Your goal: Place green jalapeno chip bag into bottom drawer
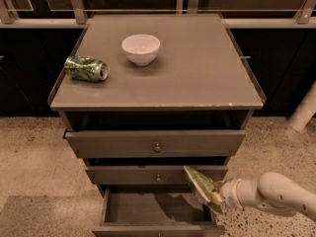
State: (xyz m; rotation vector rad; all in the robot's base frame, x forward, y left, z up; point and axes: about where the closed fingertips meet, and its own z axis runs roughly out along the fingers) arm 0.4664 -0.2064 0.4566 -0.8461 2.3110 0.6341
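Observation:
Next, my gripper releases the green jalapeno chip bag, now hanging over the bottom drawer's edge, inside the bottom drawer (171, 213) near its front, a little toward my arm's side.
The green jalapeno chip bag (200, 185) is a wrinkly green foil bag held at the right end of the cabinet front, just above the bottom drawer's right side. My gripper (216, 198) comes in from the lower right on a white arm and is shut on the bag's lower end. The bottom drawer (157, 213) is pulled out and open, a wide shallow box with nothing visible inside it. The bag hangs over its right inner edge, in front of the middle drawer.
A white bowl (140, 49) and a crushed green metal can (86, 68) lie on the cabinet top (197, 78). Two knobbed drawers (157, 144) sit closed above the bottom one. Speckled floor surrounds the cabinet; a white post (303, 110) stands at the right.

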